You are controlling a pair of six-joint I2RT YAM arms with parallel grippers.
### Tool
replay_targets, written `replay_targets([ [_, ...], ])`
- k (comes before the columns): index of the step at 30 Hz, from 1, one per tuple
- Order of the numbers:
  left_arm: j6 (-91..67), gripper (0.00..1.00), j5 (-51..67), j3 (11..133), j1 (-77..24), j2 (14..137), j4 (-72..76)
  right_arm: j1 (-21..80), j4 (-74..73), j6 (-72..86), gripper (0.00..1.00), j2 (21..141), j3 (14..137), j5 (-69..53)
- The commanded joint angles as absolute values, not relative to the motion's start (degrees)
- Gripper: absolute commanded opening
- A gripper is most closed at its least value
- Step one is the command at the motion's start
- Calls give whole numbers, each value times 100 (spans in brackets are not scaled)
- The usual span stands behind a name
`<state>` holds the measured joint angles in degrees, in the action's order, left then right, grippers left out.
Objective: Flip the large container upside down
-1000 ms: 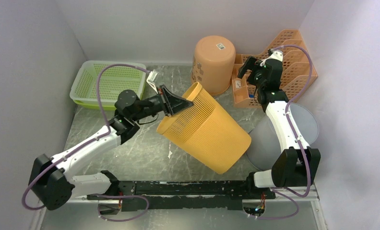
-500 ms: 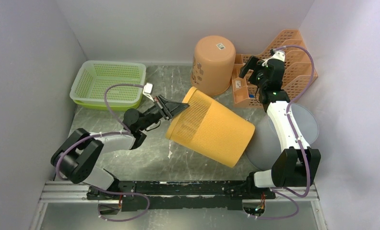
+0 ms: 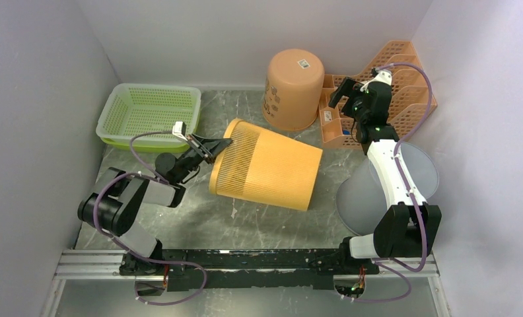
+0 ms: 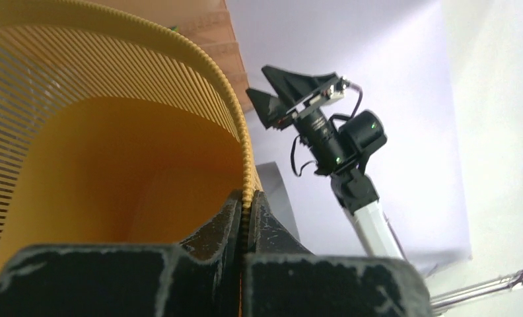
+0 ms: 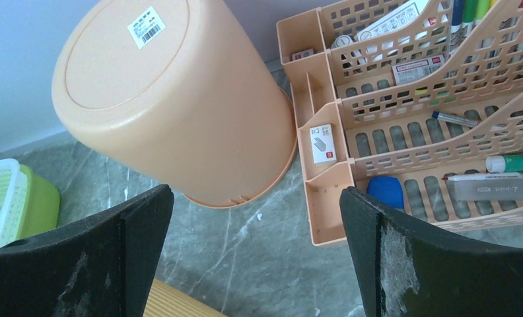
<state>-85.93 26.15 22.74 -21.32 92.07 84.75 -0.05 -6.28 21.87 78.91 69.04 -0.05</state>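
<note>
The large container will go upside down on the grey table (image 3: pixel 244 197) near the black front rail, put there by my left gripper.
The large container is a ribbed orange-yellow basket (image 3: pixel 267 166) lying on its side in the middle of the table, its open mouth facing left and its base to the right. My left gripper (image 3: pixel 214 145) is shut on the basket's rim at the upper left of the mouth. In the left wrist view the rim (image 4: pixel 244 158) runs down between the two closed fingers (image 4: pixel 214 228). My right gripper (image 3: pixel 350 92) is open and empty, held high at the back right above the peach organizer. In the right wrist view a corner of the basket (image 5: pixel 179 302) shows at the bottom.
A peach bucket (image 3: pixel 294 87) stands upside down at the back centre. A peach desk organizer (image 3: pixel 384 92) with pens fills the back right corner. A green basket tray (image 3: pixel 150 113) sits at the back left. A grey round bin stands upside down at the right.
My left arm has pulled back and down toward the left, bringing the basket with it. The basket has dropped from a raised tilt to lying on its side. The right arm has hardly moved.
</note>
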Motion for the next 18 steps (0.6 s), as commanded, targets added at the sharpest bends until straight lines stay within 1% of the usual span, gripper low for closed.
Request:
replay_targets([
  [1, -9019, 7, 2891, 2093, -1836, 9445, 10409, -57, -401, 2205, 100, 7978, 6826, -31],
  [8, -9952, 7, 2677, 2740, -1792, 9481, 10415, -62, -403, 2191, 100, 7985, 6874, -16],
  [15, -10454, 7, 2547, 2536, -1258, 9361, 10421, -64, -425, 2109, 100, 7994, 6886, 73],
  [18, -10630, 7, 2330, 2685, -1449, 9254, 10415, -77, -420, 2142, 100, 8045, 6911, 20],
])
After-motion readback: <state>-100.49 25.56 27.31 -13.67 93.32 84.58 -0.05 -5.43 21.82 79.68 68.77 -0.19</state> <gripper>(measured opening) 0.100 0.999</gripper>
